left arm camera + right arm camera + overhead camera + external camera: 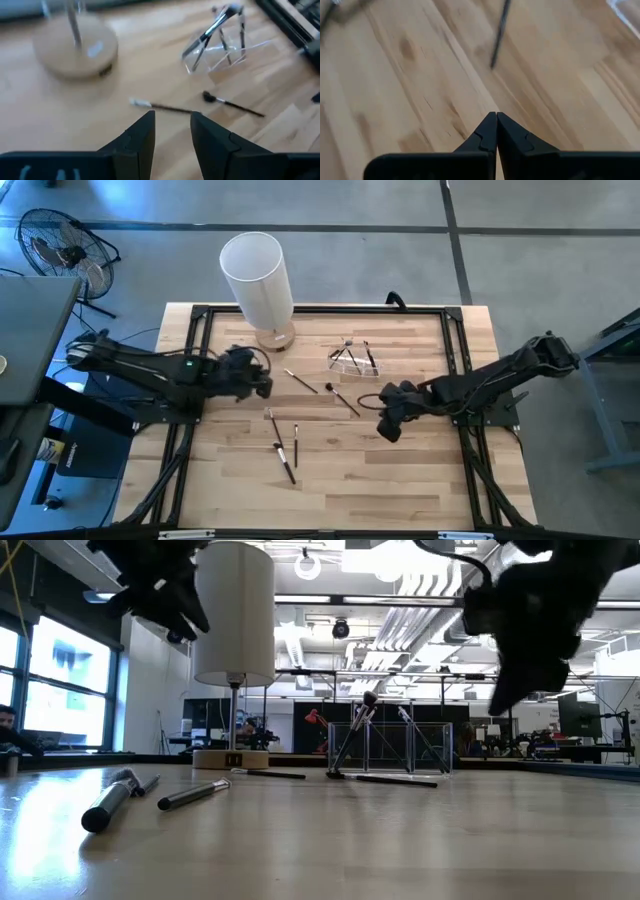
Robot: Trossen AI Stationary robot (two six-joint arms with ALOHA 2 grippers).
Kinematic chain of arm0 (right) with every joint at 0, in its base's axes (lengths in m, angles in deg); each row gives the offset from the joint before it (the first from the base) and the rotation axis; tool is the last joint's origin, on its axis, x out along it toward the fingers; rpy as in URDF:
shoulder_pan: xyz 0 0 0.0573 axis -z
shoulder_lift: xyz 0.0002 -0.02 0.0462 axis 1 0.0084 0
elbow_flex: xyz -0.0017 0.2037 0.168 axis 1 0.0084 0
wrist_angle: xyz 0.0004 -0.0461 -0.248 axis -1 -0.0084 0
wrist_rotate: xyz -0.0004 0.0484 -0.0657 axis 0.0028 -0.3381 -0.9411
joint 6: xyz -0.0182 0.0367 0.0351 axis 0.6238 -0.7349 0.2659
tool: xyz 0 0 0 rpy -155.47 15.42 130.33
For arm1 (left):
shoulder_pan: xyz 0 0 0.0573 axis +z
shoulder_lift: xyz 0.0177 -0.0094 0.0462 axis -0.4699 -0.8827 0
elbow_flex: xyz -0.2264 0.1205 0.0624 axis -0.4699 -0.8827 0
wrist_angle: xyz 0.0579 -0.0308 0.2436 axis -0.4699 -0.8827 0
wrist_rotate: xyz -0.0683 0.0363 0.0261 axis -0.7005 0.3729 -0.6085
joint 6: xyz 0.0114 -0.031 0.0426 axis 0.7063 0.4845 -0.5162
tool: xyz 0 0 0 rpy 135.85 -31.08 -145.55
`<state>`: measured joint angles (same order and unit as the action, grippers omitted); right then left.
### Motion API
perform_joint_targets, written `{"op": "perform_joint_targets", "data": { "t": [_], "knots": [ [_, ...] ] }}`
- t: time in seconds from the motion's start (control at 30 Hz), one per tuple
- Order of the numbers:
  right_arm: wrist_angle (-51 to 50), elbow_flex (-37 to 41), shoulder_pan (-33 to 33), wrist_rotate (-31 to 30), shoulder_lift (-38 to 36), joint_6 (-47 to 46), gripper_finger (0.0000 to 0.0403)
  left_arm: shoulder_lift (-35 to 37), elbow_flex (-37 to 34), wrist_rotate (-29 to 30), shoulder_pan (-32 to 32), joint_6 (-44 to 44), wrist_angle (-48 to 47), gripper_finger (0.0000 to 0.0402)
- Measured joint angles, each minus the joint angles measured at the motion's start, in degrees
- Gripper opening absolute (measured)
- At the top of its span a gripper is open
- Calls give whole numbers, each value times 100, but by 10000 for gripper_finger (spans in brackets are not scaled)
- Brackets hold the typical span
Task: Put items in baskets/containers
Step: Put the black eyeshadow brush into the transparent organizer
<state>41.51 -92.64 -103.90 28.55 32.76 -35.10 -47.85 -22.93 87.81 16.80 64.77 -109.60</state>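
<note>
My left gripper needs to close on the far end of the thin loose brush (270, 413) lying just beyond the brush closest to the table's front edge.
A small clear holder (350, 360) stands on the far middle of the table with a few dark brushes (212, 30) leaning in it. Loose brushes lie flat on the wood: one with a pale end (300, 380), two near the holder (345, 400), and several nearer the front (284, 450). My left gripper (262, 383) hovers open above the table, left of the pale-ended brush (160, 106). My right gripper (388, 430) hovers shut above bare wood, right of the loose brushes, with one brush (500, 30) ahead of it.
A tall white cylinder on a round wooden base (260, 280) stands at the far left of the table, close to my left gripper. A black frame (200, 315) runs around the table's edges. The near half of the table is bare wood (400, 490) but for a few loose brushes.
</note>
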Motion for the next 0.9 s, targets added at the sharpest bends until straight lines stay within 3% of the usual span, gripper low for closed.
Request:
{"op": "perform_joint_targets", "data": {
  "t": [0.17, 0.33, 0.43, 0.63, 0.9],
  "knots": [
    [-287, 102, -1, 183, 0, 714, 1, -942, 485, -872, 0, 2240, -935, 122],
    [-347, 127, 1, 185, 0, 1353, 1, -1557, 425, -1950, -1, 3490, -1171, 122],
    [-341, 127, 1, 215, -2, 1536, 1, -1897, 386, -2377, 0, 3898, -1200, 122],
    [-341, 127, 1, 403, -2, 1801, 2, -2314, 386, -2480, 74, 4391, -1051, 122],
    [-278, 127, 1, 346, -2, 1911, 1, -2742, 386, -2692, 214, 4409, -855, 122]
  ]
}}
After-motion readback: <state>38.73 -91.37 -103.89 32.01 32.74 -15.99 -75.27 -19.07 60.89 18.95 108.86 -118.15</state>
